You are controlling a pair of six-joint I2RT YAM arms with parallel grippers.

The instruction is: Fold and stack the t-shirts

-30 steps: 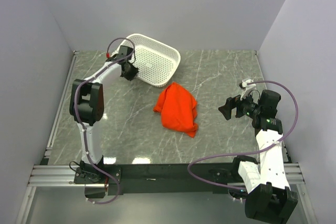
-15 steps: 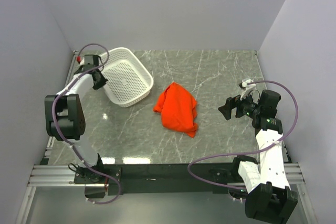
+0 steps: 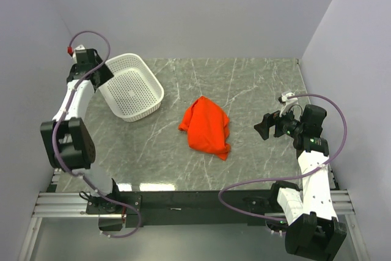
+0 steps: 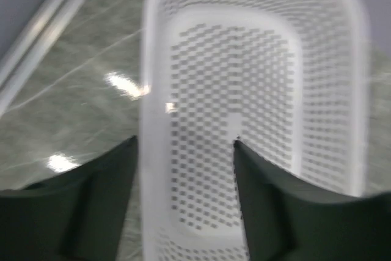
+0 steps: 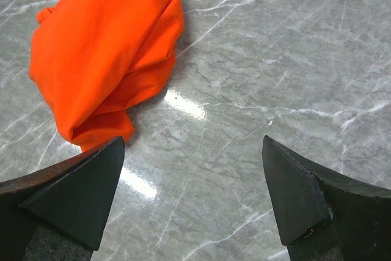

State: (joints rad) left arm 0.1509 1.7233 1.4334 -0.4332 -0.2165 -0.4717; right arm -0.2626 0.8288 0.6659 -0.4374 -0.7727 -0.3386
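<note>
The robot's right gripper will next go to the orange-red t-shirt's near corner (image 3: pixel 222 144) (image 5: pixel 91 120), beside the small flap that faces that gripper, and close there.
One orange-red t-shirt (image 3: pixel 206 128) lies crumpled in a heap at the middle of the marble table. In the right wrist view the t-shirt (image 5: pixel 104 53) fills the upper left. My right gripper (image 3: pixel 263 128) hovers open to the shirt's right, pointing at it, and nothing sits between its jaws (image 5: pixel 192 142). My left gripper (image 3: pixel 102 70) is at the far back left, over the back left rim of the white basket (image 3: pixel 131 90). Its jaws (image 4: pixel 184 142) stand apart, straddling the basket rim (image 4: pixel 156 120) with a gap on the inner side.
The perforated white basket holds nothing and sits tilted near the back left corner. A metal rail (image 3: pixel 68 145) runs along the table's left edge, and grey walls close off the left, back and right sides.
The left arm swung left, dragging the basket from the back middle toward the back left corner, and its jaws have spread apart. The shirt and the right arm have stayed put.
</note>
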